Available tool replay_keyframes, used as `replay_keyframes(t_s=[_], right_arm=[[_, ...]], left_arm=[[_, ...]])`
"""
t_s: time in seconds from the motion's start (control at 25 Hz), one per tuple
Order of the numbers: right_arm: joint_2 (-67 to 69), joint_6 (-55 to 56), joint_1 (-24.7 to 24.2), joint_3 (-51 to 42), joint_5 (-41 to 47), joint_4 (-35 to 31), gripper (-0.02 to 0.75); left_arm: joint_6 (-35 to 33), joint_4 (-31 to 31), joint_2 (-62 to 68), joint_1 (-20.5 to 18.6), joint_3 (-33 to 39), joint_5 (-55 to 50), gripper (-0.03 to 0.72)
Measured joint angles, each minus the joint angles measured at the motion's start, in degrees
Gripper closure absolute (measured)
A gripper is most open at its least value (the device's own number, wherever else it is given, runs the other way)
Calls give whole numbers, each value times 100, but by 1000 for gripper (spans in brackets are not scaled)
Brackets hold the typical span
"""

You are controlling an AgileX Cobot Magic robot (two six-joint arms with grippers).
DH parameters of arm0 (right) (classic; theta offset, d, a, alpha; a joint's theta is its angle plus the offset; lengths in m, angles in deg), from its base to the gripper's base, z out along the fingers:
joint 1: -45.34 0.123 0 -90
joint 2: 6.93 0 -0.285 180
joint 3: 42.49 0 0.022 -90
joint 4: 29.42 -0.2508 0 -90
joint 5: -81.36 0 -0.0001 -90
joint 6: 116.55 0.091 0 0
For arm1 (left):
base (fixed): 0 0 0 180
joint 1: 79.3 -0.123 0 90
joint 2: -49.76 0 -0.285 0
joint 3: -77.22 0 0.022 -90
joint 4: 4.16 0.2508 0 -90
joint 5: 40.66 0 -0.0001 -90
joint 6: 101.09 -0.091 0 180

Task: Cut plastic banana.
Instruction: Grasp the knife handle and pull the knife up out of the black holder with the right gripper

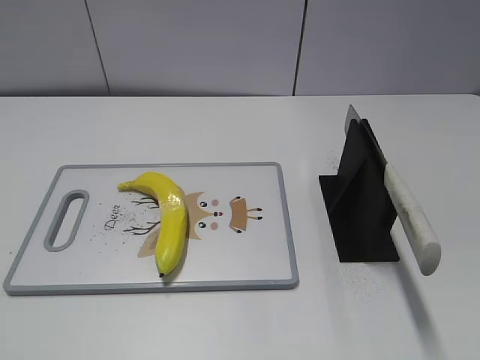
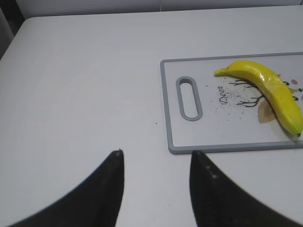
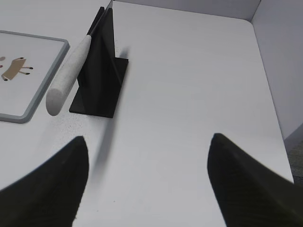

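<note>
The robot's right gripper should next move to the white handle's middle (image 1: 409, 210) (image 3: 71, 71) on the knife in the black stand and close there.
The plastic banana (image 1: 166, 217) is curved, glossy yellow with a shiny band, and lies on a white cutting board (image 1: 247, 262) with a grey rim. It also shows in the left wrist view (image 2: 270, 90). A knife with a white handle (image 1: 410, 217) rests in a black stand (image 1: 360, 210); it also shows in the right wrist view (image 3: 68, 73). My left gripper (image 2: 156, 153) is open and empty over bare table, near the board's handle corner. My right gripper (image 3: 149, 142) is open and empty, to the right of the knife stand. Neither arm shows in the exterior view.
The cutting board has a handle slot (image 2: 188, 98) at its left end and a deer picture. The white table's far right corner and edge (image 3: 255, 28) lie near the right gripper. A grey wall stands behind the table.
</note>
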Motion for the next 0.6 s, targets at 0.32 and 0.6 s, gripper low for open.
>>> replay_keyframes(t_s=[0.32, 0.6], right_arm=[[0, 0, 0, 0, 0, 0, 146], [0, 0, 0, 0, 0, 0, 146]], left_arm=[[0, 0, 0, 0, 0, 0, 250], [0, 0, 0, 0, 0, 0, 250]])
